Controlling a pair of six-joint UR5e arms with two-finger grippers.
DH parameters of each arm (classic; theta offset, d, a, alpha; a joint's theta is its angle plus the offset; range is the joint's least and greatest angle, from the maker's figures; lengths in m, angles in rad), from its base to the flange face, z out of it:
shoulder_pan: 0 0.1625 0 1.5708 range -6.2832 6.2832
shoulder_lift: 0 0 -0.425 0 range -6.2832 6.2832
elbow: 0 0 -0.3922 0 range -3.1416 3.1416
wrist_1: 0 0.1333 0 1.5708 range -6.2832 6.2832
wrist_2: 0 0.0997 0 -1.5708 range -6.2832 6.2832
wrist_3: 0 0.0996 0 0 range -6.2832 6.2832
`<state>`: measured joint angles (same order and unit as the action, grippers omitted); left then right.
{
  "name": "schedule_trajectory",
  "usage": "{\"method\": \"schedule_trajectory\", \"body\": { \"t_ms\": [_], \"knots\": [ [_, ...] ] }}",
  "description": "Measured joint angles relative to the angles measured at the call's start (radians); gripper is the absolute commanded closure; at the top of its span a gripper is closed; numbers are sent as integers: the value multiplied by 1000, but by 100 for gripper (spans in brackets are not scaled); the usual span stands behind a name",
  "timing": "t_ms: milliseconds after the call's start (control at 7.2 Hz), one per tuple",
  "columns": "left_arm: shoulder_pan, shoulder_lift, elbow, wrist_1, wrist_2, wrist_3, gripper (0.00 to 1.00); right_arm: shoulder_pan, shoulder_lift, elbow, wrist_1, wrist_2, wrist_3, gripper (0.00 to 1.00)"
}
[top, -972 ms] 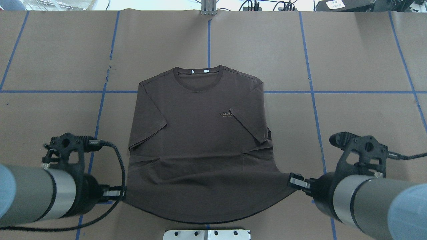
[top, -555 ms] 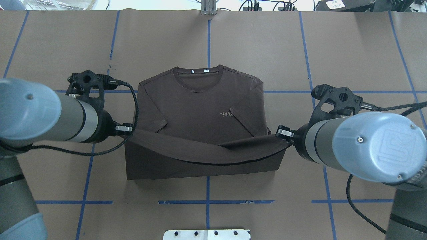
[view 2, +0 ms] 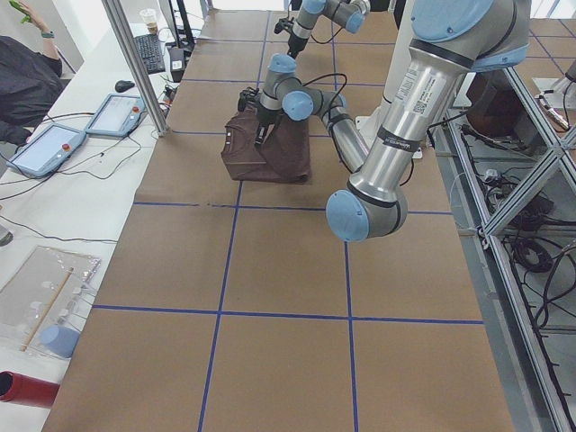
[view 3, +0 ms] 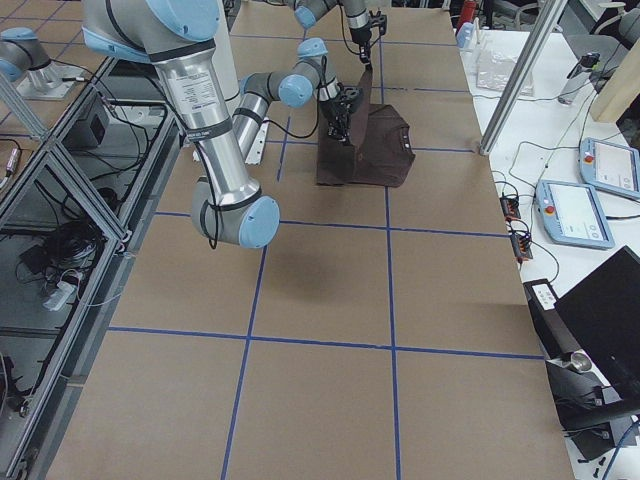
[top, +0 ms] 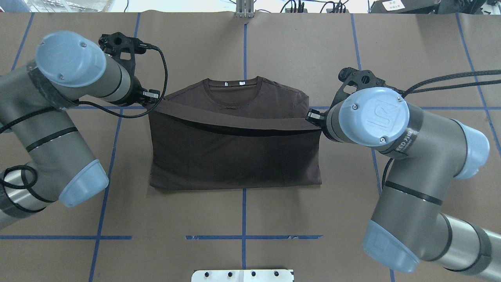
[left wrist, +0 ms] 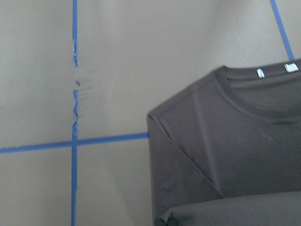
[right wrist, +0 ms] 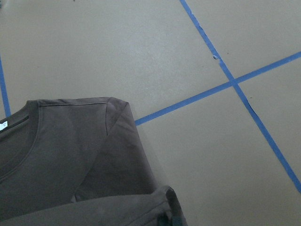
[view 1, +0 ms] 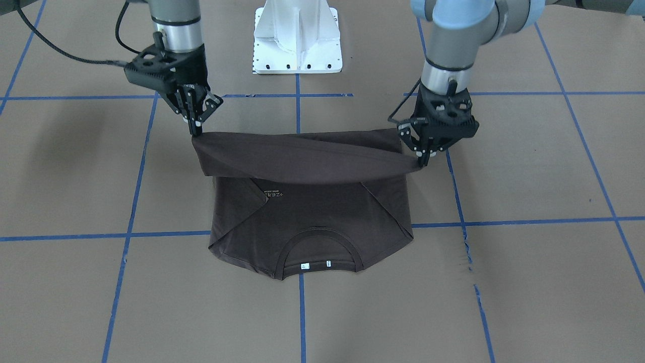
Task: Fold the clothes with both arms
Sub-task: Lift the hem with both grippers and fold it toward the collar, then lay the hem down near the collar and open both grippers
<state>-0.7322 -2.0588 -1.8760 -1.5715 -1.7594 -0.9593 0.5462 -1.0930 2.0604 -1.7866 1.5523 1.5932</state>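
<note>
The robot's left gripper needs to release the T-shirt's hem corner on the T-shirt's outer shoulder tip (view 1: 410,236) (left wrist: 153,117), close to the blue tape crossing.
The dark brown T-shirt (top: 235,156) lies on the brown paper, sleeves folded in, collar (top: 233,84) toward the far side. Its lower half is doubled over, and the hem (top: 235,122) hangs stretched in the air over the chest. My left gripper (top: 154,102) is shut on the hem's left corner and my right gripper (top: 312,116) is shut on its right corner. In the front-facing view the left gripper (view 1: 421,160) and right gripper (view 1: 194,132) hold the hem (view 1: 302,161) taut just above the pale logo (view 1: 272,193). Both wrist views show the shirt (left wrist: 225,155) (right wrist: 70,155) shoulders lying flat.
Blue tape lines cross the paper. The white pedestal base (view 1: 297,40) stands behind the shirt on the robot's side, with a metal plate (top: 242,275) at the near edge. A side desk with tablets (view 2: 45,148) and a seated person (view 2: 27,81) lies beyond the far edge.
Both arms have carried the hem from the near table edge forward and up over the shirt toward the collar. The lower half now lies doubled over, and the logo is covered in the overhead view.
</note>
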Motion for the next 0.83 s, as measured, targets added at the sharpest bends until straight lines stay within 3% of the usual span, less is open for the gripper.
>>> {"method": "schedule_trajectory", "body": {
  "t_ms": [833],
  "knots": [
    [-4,-99,391,-282,13,8,100,97,141,-456,306,15,-47,100]
  ]
}}
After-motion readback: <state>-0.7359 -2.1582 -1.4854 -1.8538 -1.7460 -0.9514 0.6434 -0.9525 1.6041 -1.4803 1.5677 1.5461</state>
